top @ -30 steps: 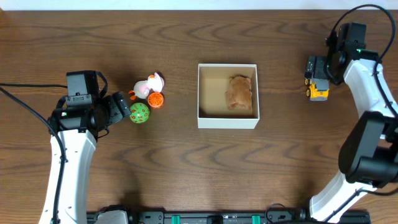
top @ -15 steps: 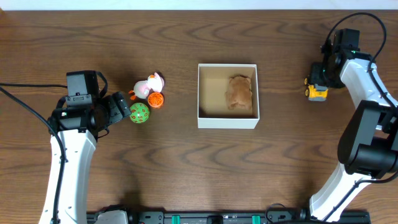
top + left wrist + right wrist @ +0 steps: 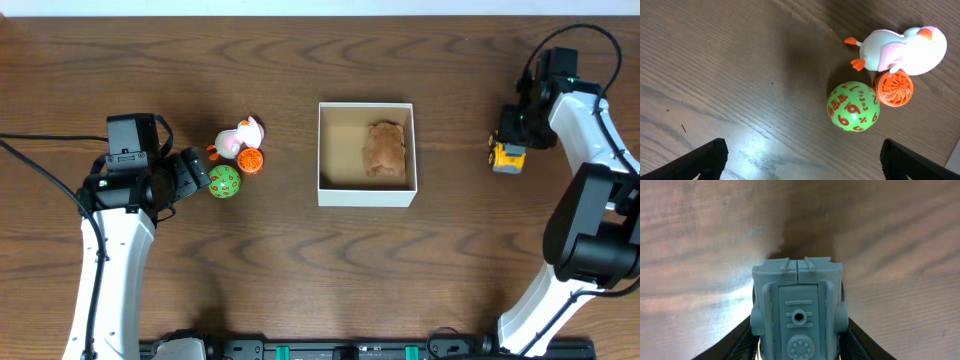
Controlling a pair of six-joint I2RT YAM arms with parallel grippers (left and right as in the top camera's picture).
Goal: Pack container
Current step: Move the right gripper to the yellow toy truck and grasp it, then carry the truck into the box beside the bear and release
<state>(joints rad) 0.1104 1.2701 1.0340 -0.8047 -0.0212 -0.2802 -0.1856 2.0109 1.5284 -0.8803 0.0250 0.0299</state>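
The toy truck will leave my right gripper in the container (image 3: 344,134) against its far side, beside the brown plush toy.
The container (image 3: 366,196), a white-walled square box with a tan inside, stands mid-table with a brown plush toy (image 3: 385,148) lying in its right half. Far right, my right gripper (image 3: 513,138) is shut on a yellow and grey toy truck (image 3: 509,157). In the right wrist view its black fingers (image 3: 740,341) press both sides of the truck's grey body (image 3: 798,310). At the left, my left gripper (image 3: 194,178) (image 3: 805,167) stands open over bare wood, just short of a green numbered ball (image 3: 853,106).
A short orange cylinder with a spoked face (image 3: 250,160) (image 3: 894,88) and a white and pink duck toy (image 3: 238,139) (image 3: 902,47) lie touching beside the green ball (image 3: 224,181). The arm bases stand at the table's near left and right corners.
My right gripper has closed from wide open onto the toy truck, and the truck has shifted slightly toward the near edge. The left arm has not moved.
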